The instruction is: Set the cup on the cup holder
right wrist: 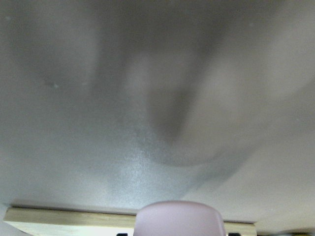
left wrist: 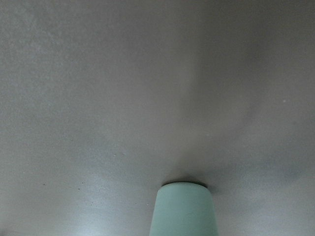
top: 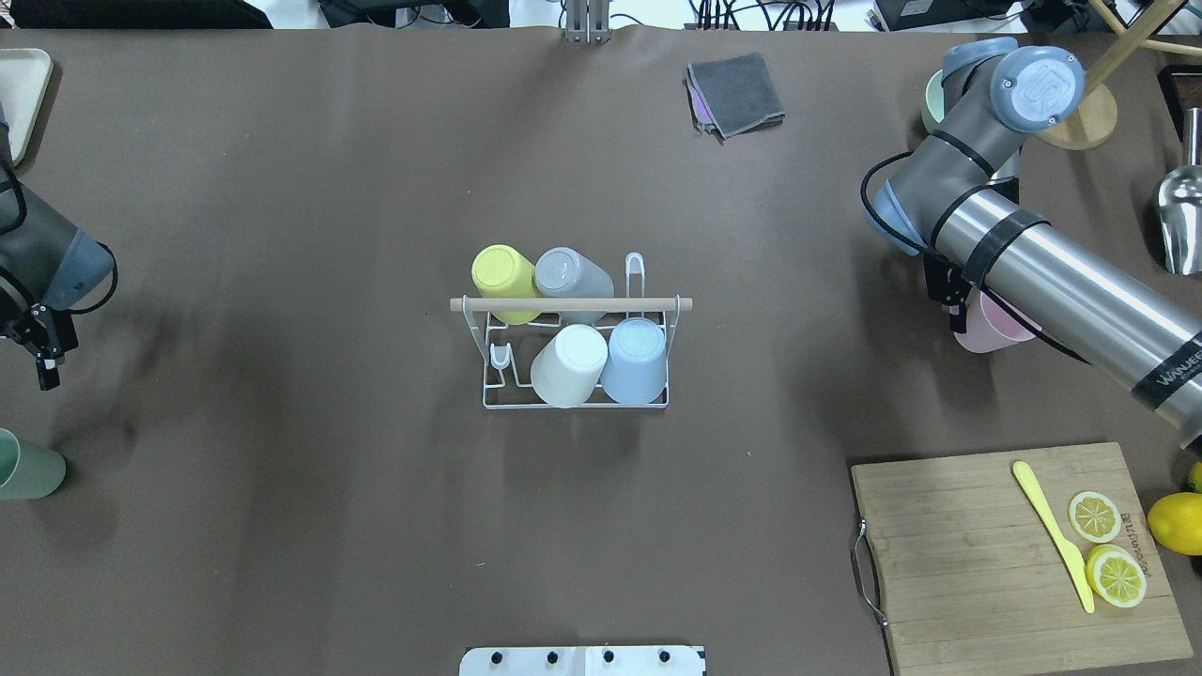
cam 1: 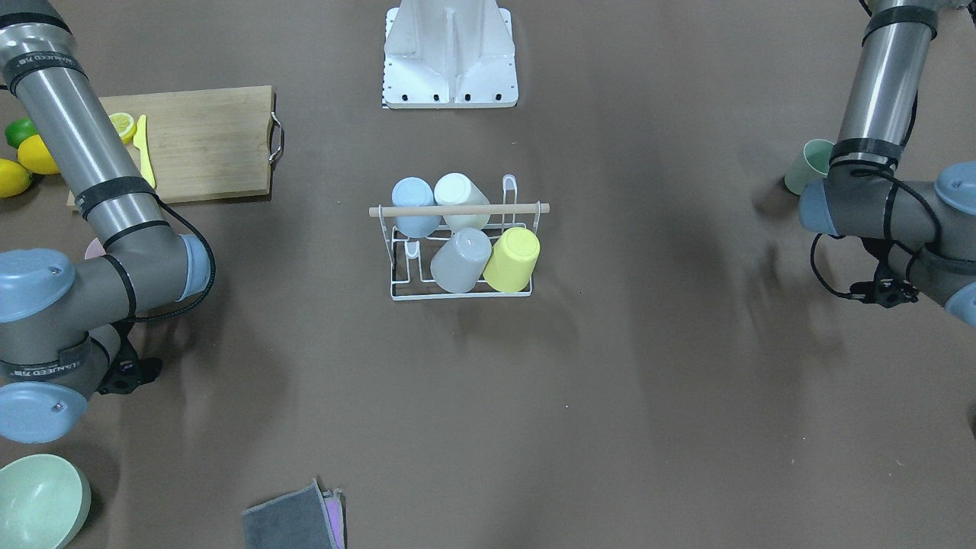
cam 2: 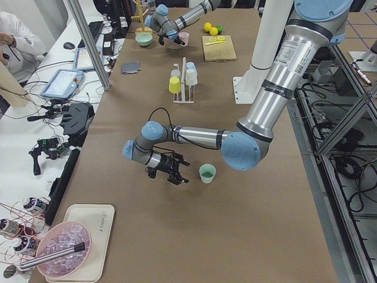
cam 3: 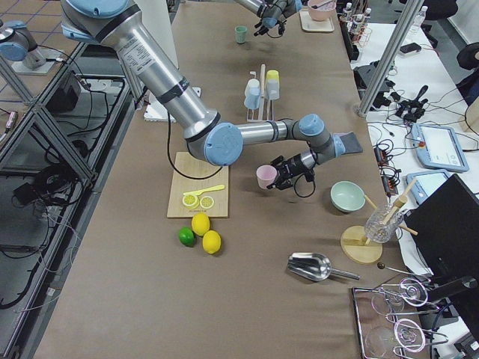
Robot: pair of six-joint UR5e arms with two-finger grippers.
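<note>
I will close my left gripper around the body of the green cup (cam 1: 804,171) (left wrist: 183,214) that stands upright, away from the cup holder.
The white wire cup holder (top: 488,394) with its wooden rod (top: 571,304) stands mid-table. It carries a yellow (top: 503,272), a grey (top: 568,274), a white (top: 571,364) and a blue cup (top: 635,359), all upside down. A green cup (top: 23,467) stands upright at the table's left end, and shows low in the left wrist view (left wrist: 184,211). My left gripper (top: 42,371) hovers a short way from it, open and empty. A pink cup (top: 995,333) is half under my right arm. My right gripper (cam 3: 283,182) is closed on it (cam 3: 266,176), holding it.
A wooden cutting board (top: 977,563) with lemon halves and a yellow knife (top: 1052,535) lies near the right front. A folded grey cloth (top: 737,91), a green bowl (cam 1: 38,499), a metal scoop (top: 1181,211) and a wooden stand (top: 1080,117) lie along the far right side.
</note>
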